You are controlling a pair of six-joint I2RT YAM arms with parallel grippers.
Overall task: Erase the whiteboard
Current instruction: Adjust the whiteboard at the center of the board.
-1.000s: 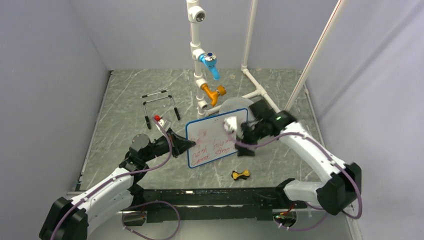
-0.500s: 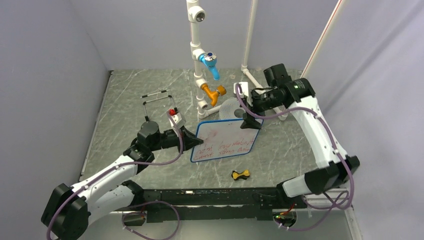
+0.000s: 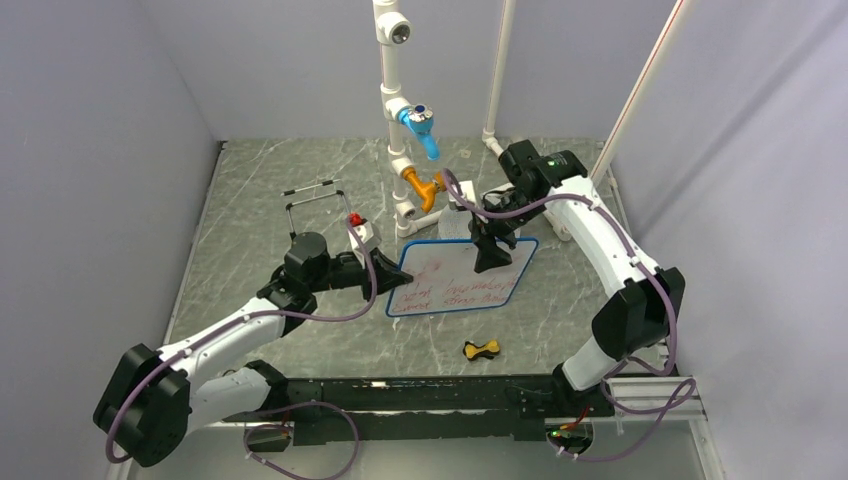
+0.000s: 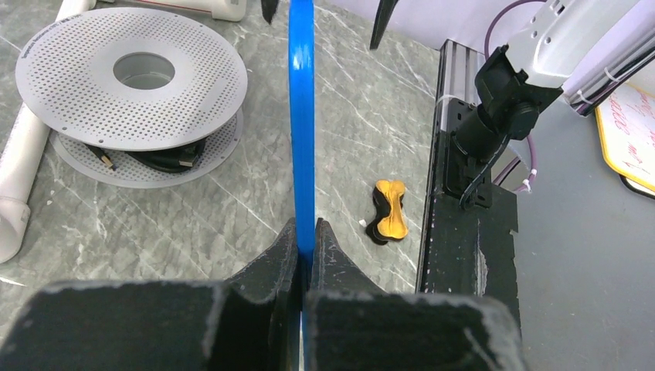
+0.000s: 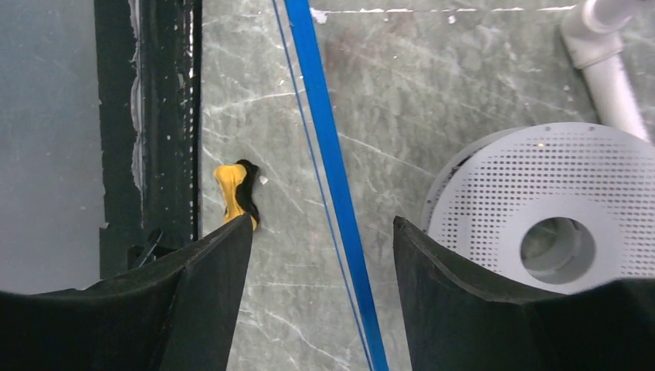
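Note:
The whiteboard's side edge is held by my left gripper, so my right gripper will close on the whiteboard's top frame [image 5: 349,230] before my left gripper goes to get the yellow-black eraser.
The whiteboard [image 3: 460,279], white with a thin blue frame and red handwriting, is held tilted above the table. My left gripper [image 3: 388,276] is shut on its left edge; the left wrist view shows the blue frame [image 4: 301,116] edge-on, pinched between my jaws. My right gripper [image 3: 489,258] points down over the board's upper right part and is open and empty. In the right wrist view [image 5: 323,232] the blue frame [image 5: 328,147] runs between my spread fingers without touching them.
A round grey perforated disc [image 3: 455,215] lies behind the board, also in the wrist views [image 4: 131,77] [image 5: 556,201]. A white pipe stand with a blue valve [image 3: 420,122] and an orange valve [image 3: 432,186] stands at the back. A small yellow-black object [image 3: 481,348] lies near the front rail. A wire frame [image 3: 318,205] is back left.
My left gripper has carried the whiteboard a little to the right and back. My right arm has raised its open gripper over the board's upper right part.

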